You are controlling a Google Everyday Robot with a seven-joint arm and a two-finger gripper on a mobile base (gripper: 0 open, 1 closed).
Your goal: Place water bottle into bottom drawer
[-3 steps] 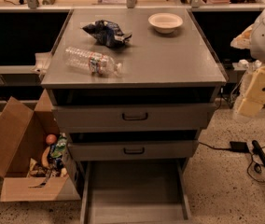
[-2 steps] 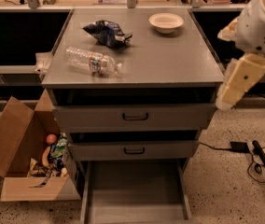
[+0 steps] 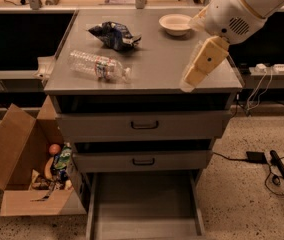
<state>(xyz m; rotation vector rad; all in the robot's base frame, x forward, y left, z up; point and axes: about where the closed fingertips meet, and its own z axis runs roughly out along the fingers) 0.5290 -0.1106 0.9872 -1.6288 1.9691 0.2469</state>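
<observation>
My right gripper should next move to the water bottle's end [image 3: 117, 72] beside its white cap and close there.
The water bottle [image 3: 99, 66] lies on its side on the left part of the grey cabinet top [image 3: 157, 69], white cap pointing right. The bottom drawer [image 3: 144, 204] is pulled out at floor level, and its grey floor is bare. My open right gripper hangs from my white arm over the right front part of the cabinet top, pointing down and to the left. It is well to the right of the bottle and holds nothing that I can see.
A dark blue snack bag [image 3: 116, 34] and a white bowl [image 3: 175, 24] sit at the back of the top. The two upper drawers [image 3: 144, 126] are closed. An open cardboard box [image 3: 27, 174] with items stands on the floor at left. Cables [image 3: 277, 169] lie on the floor at right.
My white arm and open gripper have swung left, from beside the cabinet's right edge to over the right part of its top. The bottle and drawers have not moved.
</observation>
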